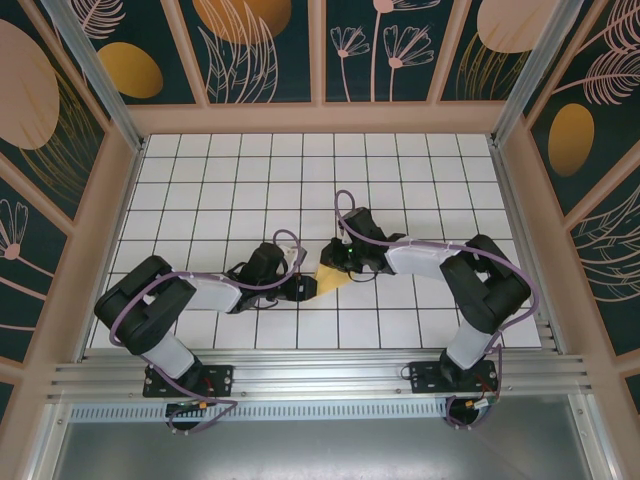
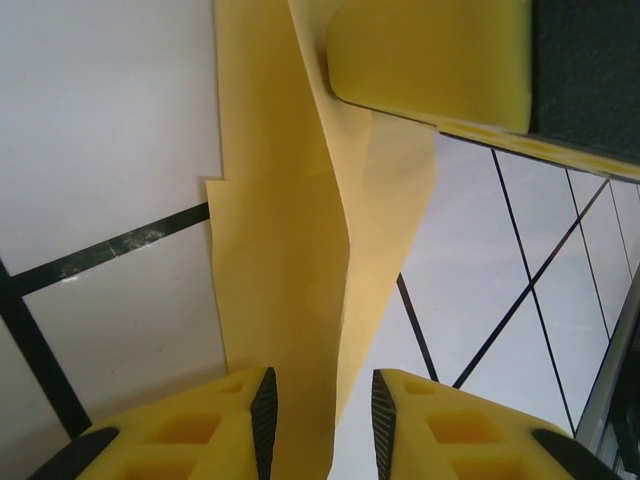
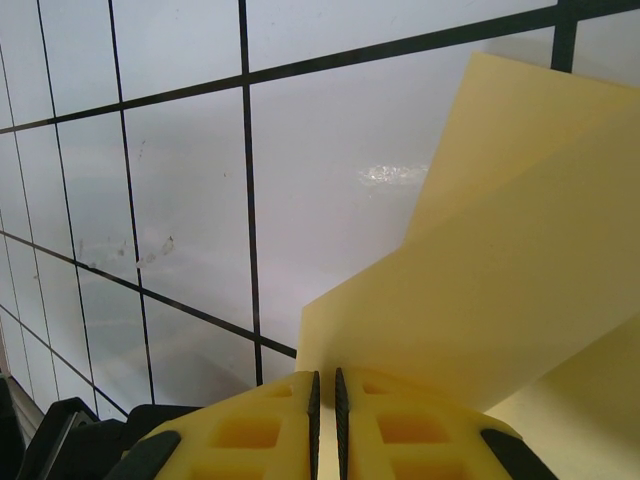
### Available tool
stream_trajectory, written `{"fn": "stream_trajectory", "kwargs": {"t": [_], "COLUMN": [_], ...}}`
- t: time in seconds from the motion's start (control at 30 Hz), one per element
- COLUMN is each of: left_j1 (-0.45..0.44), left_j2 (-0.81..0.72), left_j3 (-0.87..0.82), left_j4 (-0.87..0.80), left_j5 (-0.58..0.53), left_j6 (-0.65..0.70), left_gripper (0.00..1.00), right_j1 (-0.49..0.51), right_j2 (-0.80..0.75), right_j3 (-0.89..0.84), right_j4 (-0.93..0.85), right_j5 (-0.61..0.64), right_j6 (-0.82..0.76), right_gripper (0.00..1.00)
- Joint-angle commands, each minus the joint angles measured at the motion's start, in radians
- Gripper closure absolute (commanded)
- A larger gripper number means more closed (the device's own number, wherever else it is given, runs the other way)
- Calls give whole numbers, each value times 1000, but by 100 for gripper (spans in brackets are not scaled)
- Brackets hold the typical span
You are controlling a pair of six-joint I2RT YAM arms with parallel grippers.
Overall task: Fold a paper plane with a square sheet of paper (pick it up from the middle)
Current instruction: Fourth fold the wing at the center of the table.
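Observation:
The paper's narrow end lies loose in my open left fingers; they should pinch the paper's fold [image 2: 340,350] before my right gripper pulls away.
The sheet of paper [image 1: 333,277], pale yellow and partly folded into a tapering shape, is at the middle of the tiled table between my two grippers. My right gripper [image 1: 343,262] comes at it from the right. In the right wrist view this gripper [image 3: 325,420] is shut on the paper's edge [image 3: 520,290], which slips between the pads. My left gripper [image 1: 307,288] is at the paper's left end. In the left wrist view its jaws [image 2: 322,425] stand open, with the folded paper [image 2: 290,250] running between them and touching neither pad clearly. The right gripper's yellow finger [image 2: 430,60] shows at the top.
The white tiled table [image 1: 200,180] with black grid lines spreads around the paper. Patterned walls [image 1: 60,150] close in the left, back and right sides. An aluminium rail [image 1: 320,380] carrying both arm bases runs along the near edge.

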Motion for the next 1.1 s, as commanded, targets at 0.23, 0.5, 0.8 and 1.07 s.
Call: {"fn": "stream_trajectory", "kwargs": {"t": [0.23, 0.5, 0.8, 1.07], "left_j1": [4, -12, -27, -27], "left_j2": [8, 29, 53, 95], "left_j3": [45, 63, 100, 125], "left_j4": [-98, -117, -142, -166], "left_j5": [-17, -38, -39, -10], "left_j6": [86, 103, 130, 113], "left_gripper": [64, 81, 100, 100], "right_j1": [-5, -5, -5, -8], "right_j2": [7, -2, -32, -154], "right_j3": [-3, -11, -35, -110], "right_j4": [-31, -33, -63, -37], "right_j5": [28, 33, 78, 93], "right_j6": [22, 26, 34, 62], "right_gripper": [84, 84, 83, 81]}}
